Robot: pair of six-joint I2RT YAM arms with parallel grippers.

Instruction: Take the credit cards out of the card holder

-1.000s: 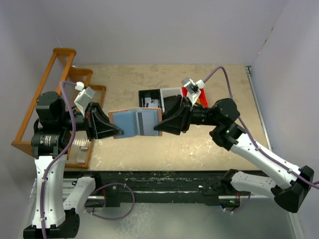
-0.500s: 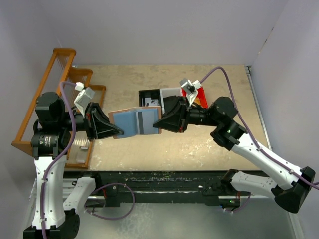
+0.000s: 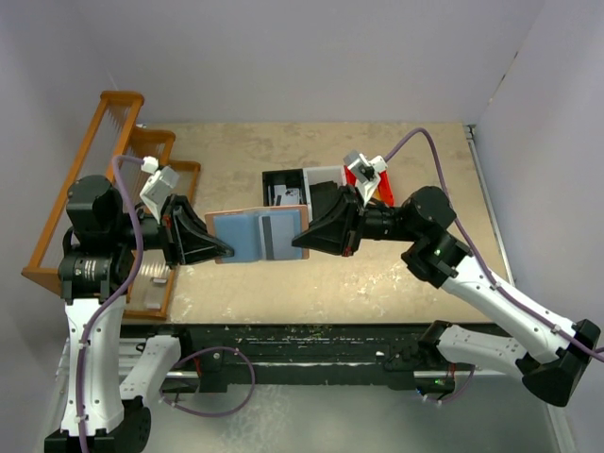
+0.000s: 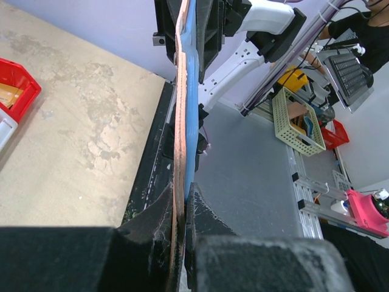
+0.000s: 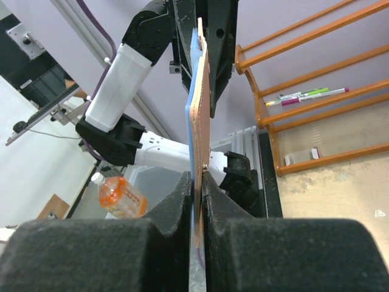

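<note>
The credit card lies flat in the open card holder, so next I regrip the holder's edge [image 3: 304, 219] with my right gripper and bend it until the card stands out.
The card holder [image 3: 243, 234] hangs open in the air between my two arms, its light blue lining facing up. A pale credit card with a dark stripe [image 3: 276, 233] sits in its right half. The tan-orange card is not visible. My left gripper [image 3: 226, 251] is shut on the holder's left edge. My right gripper [image 3: 298, 242] is shut on its right edge. In the left wrist view the holder [image 4: 181, 109] is edge-on, pinched in the left gripper [image 4: 181, 210]. In the right wrist view the holder [image 5: 199, 103] is likewise pinched in the right gripper [image 5: 197, 182].
A black bin [image 3: 283, 184], a white bin [image 3: 326, 176] and a red bin [image 3: 377, 184] stand behind the holder. A wooden rack [image 3: 85, 179] lines the table's left side. The red bin also shows in the left wrist view [image 4: 15, 88].
My right gripper has shifted slightly at the holder's right edge, and that edge has tilted a little. The left arm has not moved.
</note>
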